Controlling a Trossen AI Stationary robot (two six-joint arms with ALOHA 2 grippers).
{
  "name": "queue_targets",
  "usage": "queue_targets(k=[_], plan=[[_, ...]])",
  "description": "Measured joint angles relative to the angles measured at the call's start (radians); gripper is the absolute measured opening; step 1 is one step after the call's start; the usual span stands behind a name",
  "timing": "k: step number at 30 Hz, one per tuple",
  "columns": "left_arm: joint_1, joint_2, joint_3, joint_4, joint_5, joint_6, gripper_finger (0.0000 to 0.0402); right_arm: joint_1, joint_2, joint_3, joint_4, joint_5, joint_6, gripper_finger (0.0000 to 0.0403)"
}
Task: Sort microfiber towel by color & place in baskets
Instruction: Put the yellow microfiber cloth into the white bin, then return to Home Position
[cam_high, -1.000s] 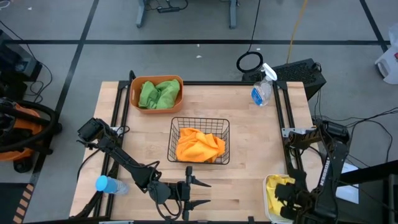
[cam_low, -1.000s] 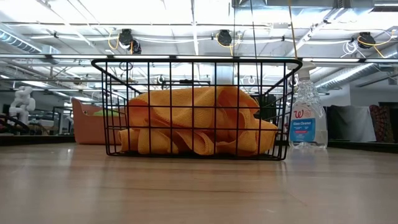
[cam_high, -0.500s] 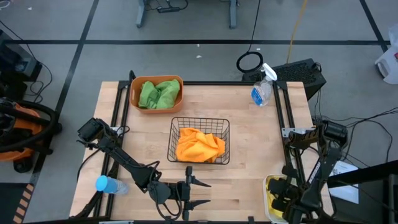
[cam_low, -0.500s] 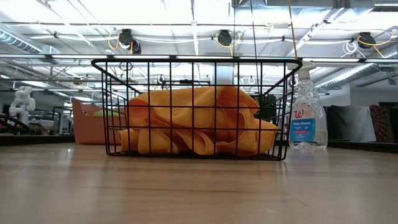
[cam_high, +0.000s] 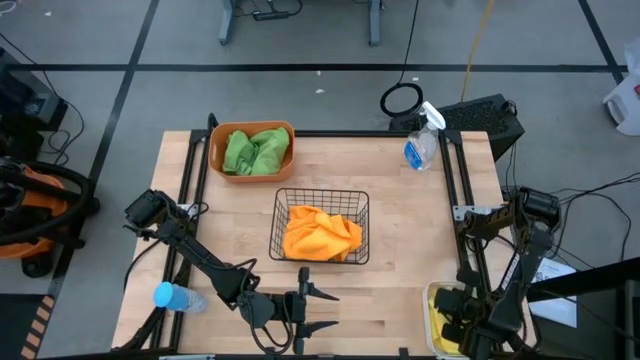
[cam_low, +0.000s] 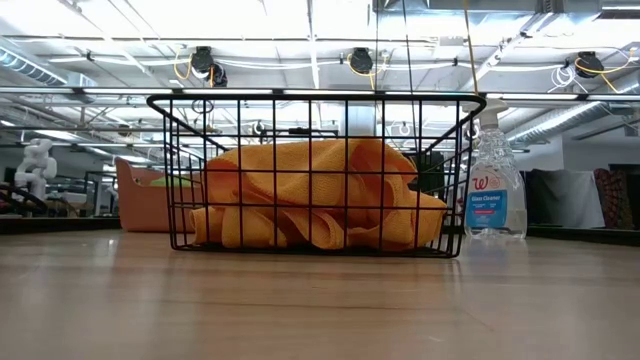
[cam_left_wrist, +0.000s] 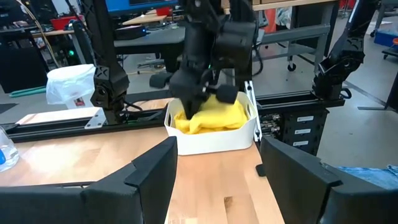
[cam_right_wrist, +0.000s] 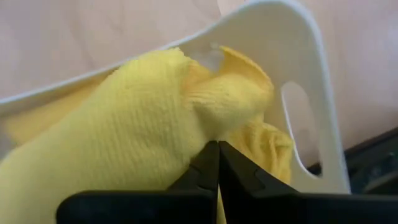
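Observation:
The space above the black wire basket is next for my left gripper, which should go there and close empty in its home position, since the yellow cloth is already in the white bin.
The white bin (cam_high: 431, 300) stands at the table's near right corner with yellow towel (cam_high: 440, 312) in it. My right gripper (cam_high: 458, 326) is down inside it, shut, its tips against the yellow towel (cam_right_wrist: 124, 124). The left wrist view shows the bin (cam_left_wrist: 211, 140) and my right gripper (cam_left_wrist: 193, 102) on the yellow heap (cam_left_wrist: 224, 115). Orange towels (cam_high: 320, 235) lie in the black wire basket (cam_high: 277, 225) at mid-table. Green towels (cam_high: 255, 150) lie in the orange tub (cam_high: 215, 150) at far left. My left gripper (cam_high: 320, 310) waits open at the near edge, touching nothing. My right gripper comes from above, slanting down into the white bin, and its shut fingertips (cam_right_wrist: 211, 158) press against a bunched fold of the yellow towel (cam_right_wrist: 217, 106). The towel lies in the bin. Whether any cloth sits between the tips, I cannot tell.
A clear spray bottle (cam_high: 422, 145) stands at the far right corner. A blue-capped bottle (cam_high: 175, 297) lies at the near left edge. Bare wood stretches between the wire basket and the white bin.
My right arm has shifted a little toward the near edge over the white bin, and its gripper has sunk lower onto the yellow towel. Nothing else has moved.

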Motion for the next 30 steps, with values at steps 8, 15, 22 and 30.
queue_targets(k=[8,15,22,30], plan=[[0.000,0.000,0.000,0.000,0.000,0.001,0.0237,0.001,-0.023,0.194,-0.201,0.109,-0.005,0.0000],[0.006,0.000,0.000,0.002,-0.021,0.010,0.0237,-0.009,-0.025,0.272,-0.250,0.444,-0.174,0.0000],[0.010,0.000,0.000,0.044,-0.062,0.101,0.0237,-0.058,-0.025,0.268,-0.352,0.708,-0.197,0.0000],[0.115,-0.035,-0.001,0.094,0.147,0.267,0.0237,-0.190,-0.124,0.211,-0.264,0.874,-0.433,0.0000]])
